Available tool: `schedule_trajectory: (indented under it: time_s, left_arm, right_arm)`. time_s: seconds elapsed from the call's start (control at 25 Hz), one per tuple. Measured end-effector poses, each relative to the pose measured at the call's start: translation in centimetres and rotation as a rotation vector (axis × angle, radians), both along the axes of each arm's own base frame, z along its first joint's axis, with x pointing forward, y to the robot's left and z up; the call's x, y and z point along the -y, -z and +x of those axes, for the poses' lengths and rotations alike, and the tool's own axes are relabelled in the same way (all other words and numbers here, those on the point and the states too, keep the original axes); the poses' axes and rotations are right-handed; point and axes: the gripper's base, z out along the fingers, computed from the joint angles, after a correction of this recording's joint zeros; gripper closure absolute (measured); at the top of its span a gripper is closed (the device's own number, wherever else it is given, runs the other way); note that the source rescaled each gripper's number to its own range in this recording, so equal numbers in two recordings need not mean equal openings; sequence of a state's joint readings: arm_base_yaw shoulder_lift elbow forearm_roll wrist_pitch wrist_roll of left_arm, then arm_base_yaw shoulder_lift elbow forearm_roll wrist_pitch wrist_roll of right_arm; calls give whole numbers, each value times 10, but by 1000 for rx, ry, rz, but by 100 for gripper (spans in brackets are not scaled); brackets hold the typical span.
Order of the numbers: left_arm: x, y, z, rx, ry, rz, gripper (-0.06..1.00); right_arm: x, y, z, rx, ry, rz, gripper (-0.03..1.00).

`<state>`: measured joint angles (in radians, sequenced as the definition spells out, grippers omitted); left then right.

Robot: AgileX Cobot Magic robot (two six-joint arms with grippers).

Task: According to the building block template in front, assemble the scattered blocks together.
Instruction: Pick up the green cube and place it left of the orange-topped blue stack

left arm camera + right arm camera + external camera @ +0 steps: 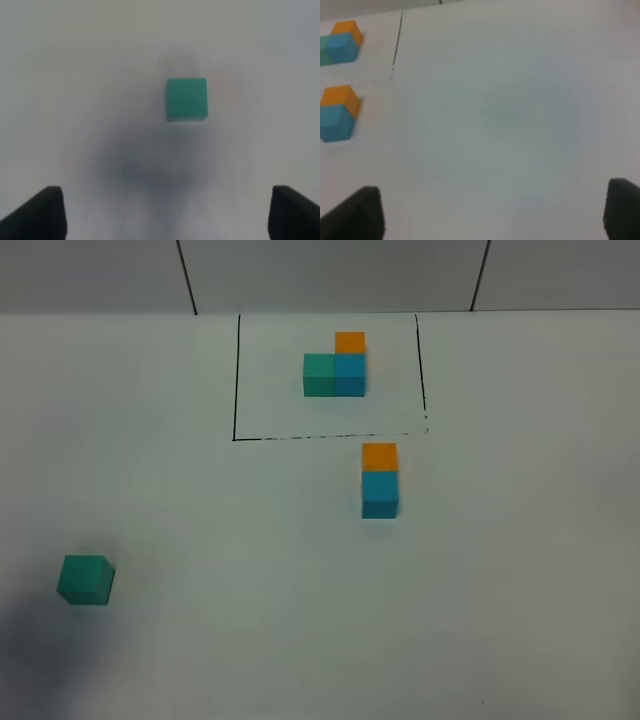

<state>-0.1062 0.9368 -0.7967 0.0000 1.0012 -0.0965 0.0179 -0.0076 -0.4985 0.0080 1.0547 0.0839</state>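
Observation:
The loose teal block sits apart from the loose orange and blue blocks. Next, my left gripper closes on the sides of the loose teal block (86, 580) (187, 99).
The building block template (338, 365) is an L of teal, blue and orange cubes inside a thin black rectangle at the back. Just in front of the frame, the loose orange block (379, 456) touches the loose blue block (379, 493). Alone at the front left lies the loose teal block (85, 579). Neither gripper appears in the high view. In the left wrist view the teal block (186, 99) lies ahead of my left gripper (170, 215), which is open and empty. My right gripper (490, 212) is also open and empty, with the orange block (340, 97) and blue block (335, 122) off to one side.
The white table (500, 590) carries only the cubes and the drawn black frame (237, 380). A soft shadow darkens the table's front left corner near the teal block. A grey wall with dark seams rises behind the table's far edge.

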Motion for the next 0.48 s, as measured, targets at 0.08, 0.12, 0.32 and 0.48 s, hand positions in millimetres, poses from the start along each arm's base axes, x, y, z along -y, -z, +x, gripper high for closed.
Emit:
schedule_trajectory:
  time_s: [0.08, 0.12, 0.32, 0.48]
  left_arm:
    - [5, 12, 30, -107, -22, -19, 11]
    - [8, 20, 45, -164, -29, -30, 11]
    - [16, 69, 83, -392, -37, -48, 11]
    - [15, 90, 93, -449, -34, -12, 11]
  right_arm:
    - [0, 0, 0, 0, 0, 0, 20]
    - [0, 0, 0, 0, 0, 0, 20]
    - [0, 0, 0, 0, 0, 0, 20]
    - [0, 0, 0, 0, 0, 0, 20]
